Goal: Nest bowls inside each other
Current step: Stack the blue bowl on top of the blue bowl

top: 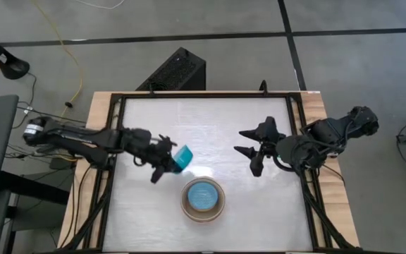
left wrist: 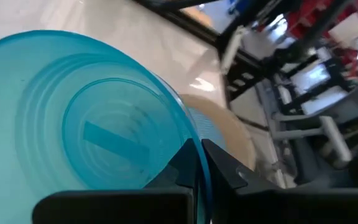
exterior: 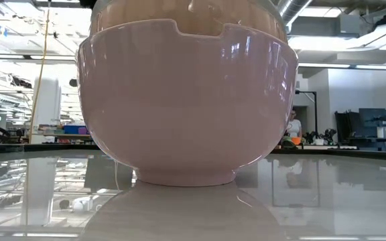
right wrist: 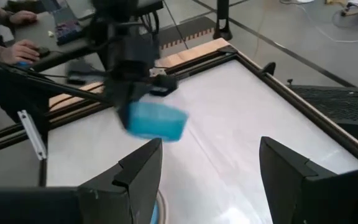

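Note:
Next, I let go of the cyan bowl with my left gripper inside the light blue bowl (top: pixel 204 198) (left wrist: pixel 204 131) in the middle of the stack.
My left gripper (top: pixel 172 164) holds a small cyan bowl (top: pixel 183 159) in the air over the table's left-middle, tipped on its side; the left wrist view looks into its hollow (left wrist: pixel 98 137). Near the front edge stands a stack of bowls (top: pixel 186 201) with a light blue bowl (top: pixel 203 195) innermost. The low view shows the stack's pale pink outer bowl (exterior: pixel 186 114) resting on its foot ring, with a beige bowl (exterior: pixel 186 13) inside it. My right gripper (top: pixel 242 141) hovers open over the table's right-middle, holding nothing (right wrist: pixel 210 162). My left gripper pinches the cyan bowl's rim (left wrist: pixel 199 177), one finger (left wrist: pixel 182 165) inside the bowl and the other (left wrist: pixel 229 171) outside its wall. The fingers come nearly level from the table's left side. The bowl is lifted clear and tilted on its side.
A black frame (top: pixel 298 134) runs around the white table top. A person's hands (right wrist: pixel 14 50) rest at a desk beyond the table's left side. A black box (top: pixel 175 70) sits on the floor behind the far edge.

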Tool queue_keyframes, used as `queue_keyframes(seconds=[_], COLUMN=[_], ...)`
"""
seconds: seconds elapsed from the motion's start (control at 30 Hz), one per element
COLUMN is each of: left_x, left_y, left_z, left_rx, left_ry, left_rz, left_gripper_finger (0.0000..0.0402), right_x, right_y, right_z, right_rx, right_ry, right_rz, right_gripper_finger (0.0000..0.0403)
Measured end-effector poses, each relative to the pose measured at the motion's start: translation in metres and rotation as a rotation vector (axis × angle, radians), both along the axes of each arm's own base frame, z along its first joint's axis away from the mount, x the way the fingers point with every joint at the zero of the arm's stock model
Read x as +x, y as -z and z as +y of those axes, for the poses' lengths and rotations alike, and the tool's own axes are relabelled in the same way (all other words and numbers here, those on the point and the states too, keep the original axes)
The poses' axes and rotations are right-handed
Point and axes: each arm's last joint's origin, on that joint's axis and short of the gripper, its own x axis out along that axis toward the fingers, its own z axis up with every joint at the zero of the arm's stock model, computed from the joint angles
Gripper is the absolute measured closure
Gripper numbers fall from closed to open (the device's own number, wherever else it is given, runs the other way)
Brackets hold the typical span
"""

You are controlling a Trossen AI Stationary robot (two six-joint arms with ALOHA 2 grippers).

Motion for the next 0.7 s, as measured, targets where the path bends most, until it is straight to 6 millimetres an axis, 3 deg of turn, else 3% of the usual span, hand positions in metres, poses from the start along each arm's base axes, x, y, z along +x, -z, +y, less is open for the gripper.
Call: queue_keyframes(seconds=[0.33,0.7], left_x=[0.056,0.114], left_y=[0.001,0.029], left_z=[-0.056,-0.096], left_rx=[0.013,0.3], left_ry=[0.15,0.254], left_rz=[-0.022,0.359], left_gripper_finger=[0.0401,0.0401], right_x=[-0.002,-0.008], right_y=[0.002,0.005], right_z=[0.001,0.009], right_rx=[0.011,0.041], right_ry=[0.007,-0.013], right_rz=[0.012,0.04], right_gripper_finger=[0.0168,0.0168])
